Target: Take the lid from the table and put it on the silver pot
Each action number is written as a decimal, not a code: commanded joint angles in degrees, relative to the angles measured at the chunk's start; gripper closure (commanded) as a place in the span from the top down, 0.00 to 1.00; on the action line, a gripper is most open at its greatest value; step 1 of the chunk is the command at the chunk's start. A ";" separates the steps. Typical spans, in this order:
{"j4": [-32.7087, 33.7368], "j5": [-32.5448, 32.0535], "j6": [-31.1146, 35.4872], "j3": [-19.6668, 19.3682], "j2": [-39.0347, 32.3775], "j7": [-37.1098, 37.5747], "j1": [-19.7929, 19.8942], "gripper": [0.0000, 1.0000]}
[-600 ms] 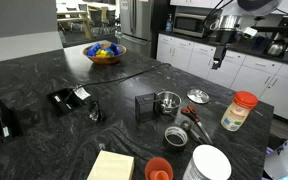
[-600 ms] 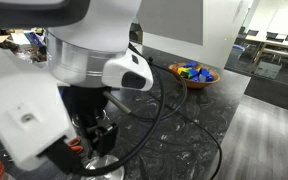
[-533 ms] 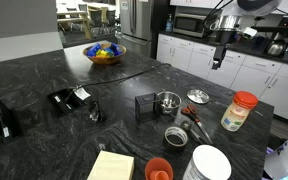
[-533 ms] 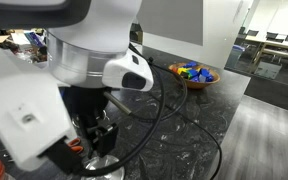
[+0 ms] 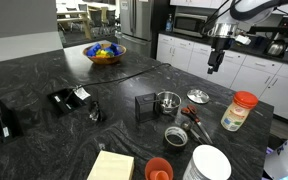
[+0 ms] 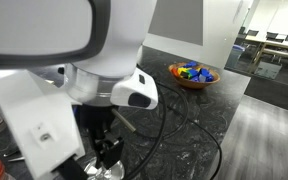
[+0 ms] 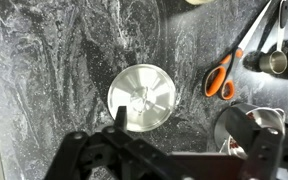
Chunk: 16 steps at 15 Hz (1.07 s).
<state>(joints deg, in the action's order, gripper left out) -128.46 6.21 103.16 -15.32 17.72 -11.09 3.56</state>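
Observation:
The silvery lid has in its middle the knob (image 5: pixel 198 94) (image 7: pixel 142 97), where my gripper needs to go next and close.
The lid (image 5: pixel 197 96) is a flat silvery disc lying on the dark stone table, right of the silver pot (image 5: pixel 168 101). In the wrist view the lid (image 7: pixel 142 97) lies almost straight below, its knob at the centre. The pot (image 7: pixel 224 125) is at the lower right, partly hidden behind one finger. My gripper (image 5: pixel 216 62) hangs high above the table, almost over the lid. Its fingers (image 7: pixel 184 128) are spread wide, open and empty, one over the lid's near rim and the other over the pot.
Orange-handled scissors (image 7: pixel 222 78) lie between lid and pot. A dark tin (image 5: pixel 175 135), an orange cup (image 5: pixel 159 168), a white tub (image 5: pixel 211 163) and a red-capped jar (image 5: pixel 240 110) stand near the front. A bowl of colourful things is far back. The robot body (image 6: pixel 74 90) fills one exterior view.
The arm has shifted its pose and the gripper has come slightly lower and sideways. The lid and pot have not moved.

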 commanded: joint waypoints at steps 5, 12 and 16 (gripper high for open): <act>-0.50 0.38 1.49 1.78 -1.91 1.47 2.09 1.00; -0.08 1.22 1.49 1.84 -2.62 1.75 1.92 1.00; 1.09 1.87 4.12 2.37 -8.03 4.80 2.06 1.00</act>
<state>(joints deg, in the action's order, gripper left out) -129.03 6.68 105.72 -14.54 13.69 -8.53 4.15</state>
